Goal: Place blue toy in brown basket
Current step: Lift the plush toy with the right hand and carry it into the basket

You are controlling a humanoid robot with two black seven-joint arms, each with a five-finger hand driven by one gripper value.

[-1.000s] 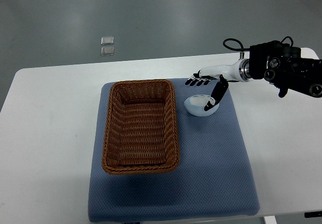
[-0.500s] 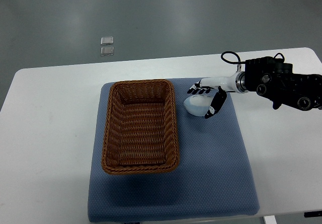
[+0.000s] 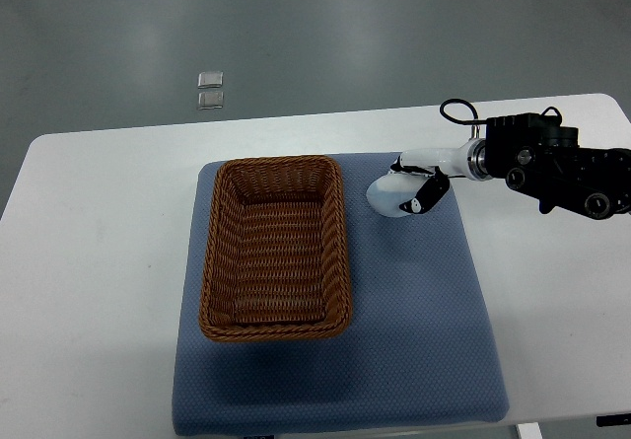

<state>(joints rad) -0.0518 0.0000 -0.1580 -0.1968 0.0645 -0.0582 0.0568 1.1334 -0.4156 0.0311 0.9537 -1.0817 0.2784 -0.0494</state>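
Next, I let go of the blue toy with my right gripper from above the brown basket, near the basket's side (image 3: pixel 248 254) farthest from my arm.
A pale blue rounded toy (image 3: pixel 387 196) lies on the blue mat (image 3: pixel 414 301) just right of the brown wicker basket (image 3: pixel 277 247). My right hand (image 3: pixel 412 187) comes in from the right edge and wraps the toy, with black fingertips curled over its top and right side. The toy sits close to the basket's upper right corner, outside it. I see nothing inside the basket. No left arm shows in the top view.
The mat lies on a white table (image 3: pixel 89 261). My black right forearm (image 3: pixel 562 163) with a cable loop hangs over the table's right side. Two small clear items (image 3: pixel 209 91) lie on the grey floor beyond the table.
My hand dropped from above the toy and closed round it. The toy has shifted slightly up the picture and away from the basket.
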